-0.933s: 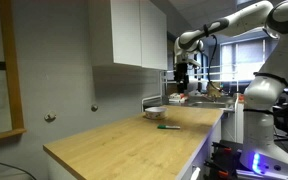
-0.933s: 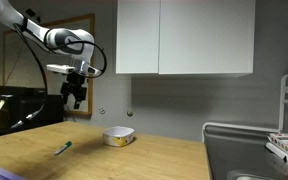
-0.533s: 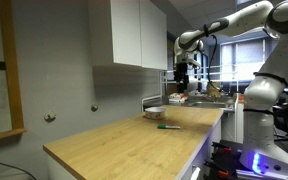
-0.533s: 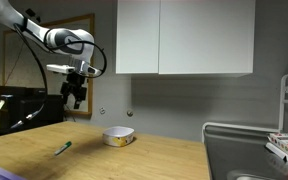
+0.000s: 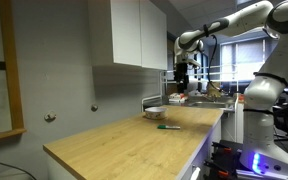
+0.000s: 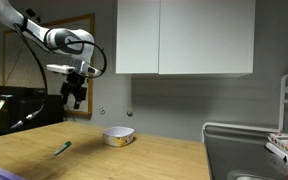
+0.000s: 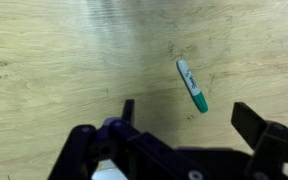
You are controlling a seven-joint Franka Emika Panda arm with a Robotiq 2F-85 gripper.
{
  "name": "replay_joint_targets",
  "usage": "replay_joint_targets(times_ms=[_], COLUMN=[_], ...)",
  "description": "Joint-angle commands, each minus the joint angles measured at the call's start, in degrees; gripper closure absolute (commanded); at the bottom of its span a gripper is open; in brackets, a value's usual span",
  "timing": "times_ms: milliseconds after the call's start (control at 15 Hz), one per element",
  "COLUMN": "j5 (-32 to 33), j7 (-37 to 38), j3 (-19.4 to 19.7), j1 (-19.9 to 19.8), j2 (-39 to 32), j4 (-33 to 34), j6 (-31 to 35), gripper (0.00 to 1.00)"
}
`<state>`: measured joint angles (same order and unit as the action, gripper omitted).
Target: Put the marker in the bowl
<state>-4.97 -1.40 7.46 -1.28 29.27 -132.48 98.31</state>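
Next, the gripper moves down to the marker's green cap (image 5: 163, 126) (image 7: 199, 102) and closes there, so that the white body of the marker is left sticking out.
The marker (image 7: 192, 86), a short green-capped pen with a white barrel, lies flat on the wooden counter; it also shows in both exterior views (image 5: 169, 127) (image 6: 62, 149). The bowl (image 6: 118, 136) sits on the counter beyond it, pale outside with a yellow print, also seen in an exterior view (image 5: 155, 113). My gripper (image 7: 189, 115) hangs well above the counter, open and empty, with the marker just past the gap between its fingers. In both exterior views the gripper (image 5: 182, 80) (image 6: 75, 96) is high in the air. The bowl's edge shows at the bottom of the wrist view.
White wall cabinets (image 6: 184, 37) hang above the counter. A sink and a rack with items (image 6: 284, 140) stand at one end. A wall with a framed board (image 5: 9, 70) runs along the counter's back edge.
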Motion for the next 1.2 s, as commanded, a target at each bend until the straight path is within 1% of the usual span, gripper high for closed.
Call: replay_joint_targets(times_ms=[0,267,400,800,1133], j5=[-0.4,0.8,1.7,5.9,5.9], j7=[-0.4,0.0,-0.2,-1.3,-8.1], j3=[-0.9,-2.4,-4.0,-9.7,-10.6], j1=[-1.1,-0.8,0.0,3.3,6.1], j2=[-0.1,-2.1,-4.1,-11.6,-19.5], j4=[0.2,1.2,1.7,1.4,1.7], j6=[-0.2,0.6,1.7,8.7,14.4], gripper=[0.00,0.00,0.00,0.00,0.00])
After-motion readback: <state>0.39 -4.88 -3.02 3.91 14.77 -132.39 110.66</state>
